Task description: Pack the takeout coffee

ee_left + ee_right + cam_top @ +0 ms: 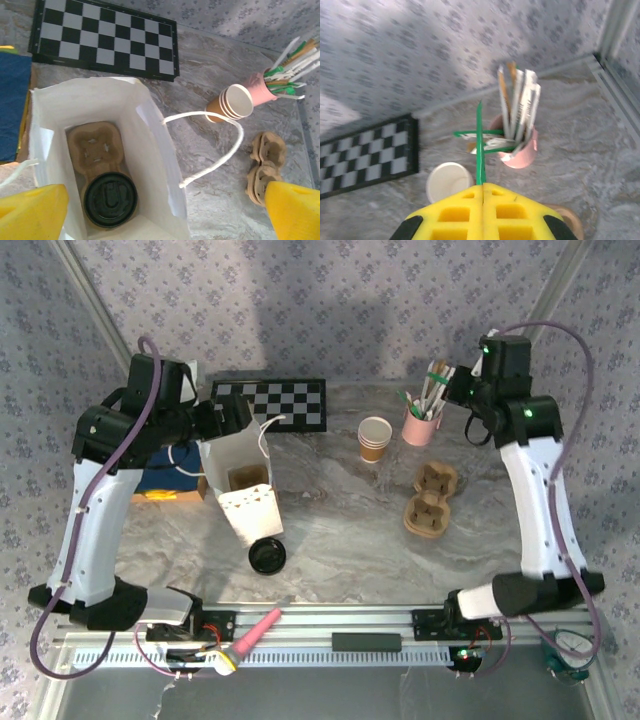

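I will let go of the thin green stick with my right gripper inside the white paper bag, on the brown cup carrier (251, 483).
A white paper bag (150, 150) stands open at the table's left (228, 455). Inside it lies a brown cup carrier (95, 147) with a round black lid (110, 199) in its near slot. Whether the takeout coffee sits under that lid I cannot tell. My left gripper (162, 212) hangs open above the bag's mouth, holding nothing. My right gripper (484, 187) is shut on a thin green stick (480, 145) above the pink cup (520, 150) of sticks and packets at the back right (420, 425).
A stack of nested tan cups (375, 438) stands left of the pink cup. Two brown carriers (430, 500) lie right of centre. A loose black lid (268, 556) lies in front of the bag. A checkerboard (275, 402) is at the back, a blue cloth (165, 480) at left.
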`<move>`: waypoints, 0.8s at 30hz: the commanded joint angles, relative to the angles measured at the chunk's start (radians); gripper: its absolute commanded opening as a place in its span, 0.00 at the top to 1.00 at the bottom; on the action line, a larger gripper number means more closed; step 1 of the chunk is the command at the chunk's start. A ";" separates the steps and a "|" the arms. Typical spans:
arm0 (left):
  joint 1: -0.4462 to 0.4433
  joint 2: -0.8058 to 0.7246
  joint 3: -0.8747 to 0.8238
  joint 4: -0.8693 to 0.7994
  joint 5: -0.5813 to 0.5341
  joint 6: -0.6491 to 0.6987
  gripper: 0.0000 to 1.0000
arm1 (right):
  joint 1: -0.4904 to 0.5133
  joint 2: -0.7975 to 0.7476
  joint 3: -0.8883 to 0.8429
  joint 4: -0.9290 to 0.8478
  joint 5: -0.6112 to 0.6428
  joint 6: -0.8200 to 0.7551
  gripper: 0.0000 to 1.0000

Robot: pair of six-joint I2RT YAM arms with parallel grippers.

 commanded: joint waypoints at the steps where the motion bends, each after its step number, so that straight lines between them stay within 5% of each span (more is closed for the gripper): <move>1: 0.037 -0.053 -0.019 0.034 -0.039 -0.015 0.00 | 0.060 -0.087 -0.027 0.055 -0.124 -0.003 1.00; 10: 0.140 -0.176 -0.116 0.006 -0.174 -0.068 0.00 | 0.426 -0.110 0.018 0.166 -0.198 0.005 1.00; 17: 0.234 -0.258 -0.212 -0.044 -0.177 -0.086 0.00 | 0.733 0.121 0.237 0.062 -0.068 -0.092 1.00; 24: 0.297 -0.299 -0.272 -0.094 -0.190 -0.066 0.00 | 0.871 0.371 0.439 -0.141 0.060 -0.143 1.00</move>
